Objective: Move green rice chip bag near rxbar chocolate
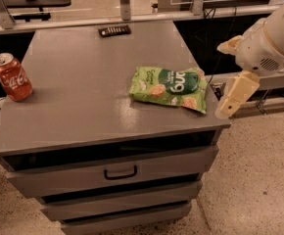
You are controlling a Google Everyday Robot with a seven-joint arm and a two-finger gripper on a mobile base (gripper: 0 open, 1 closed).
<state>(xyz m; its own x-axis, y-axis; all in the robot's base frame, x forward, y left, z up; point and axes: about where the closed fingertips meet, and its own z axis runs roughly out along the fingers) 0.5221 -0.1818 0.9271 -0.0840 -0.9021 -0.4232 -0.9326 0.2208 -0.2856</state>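
Observation:
I will grip the dark label (188, 83) of the green rice chip bag, toward the bag's end nearest the cabinet's front corner.
The green rice chip bag (170, 86) lies flat on the grey cabinet top (78, 106), near its right front corner. The rxbar chocolate (114, 31) is a small dark wrapper at the far edge of the top, well behind the bag. My gripper (222, 80) hangs off the right side of the cabinet, just right of the bag and apart from it. It is open and empty, with one cream finger (237, 94) pointing down by the corner and the other higher up.
A red cola can (11, 77) stands at the left edge of the top. The cabinet has drawers with a handle (120, 172) at the front. Shelving and rails run behind it. Speckled floor lies to the right.

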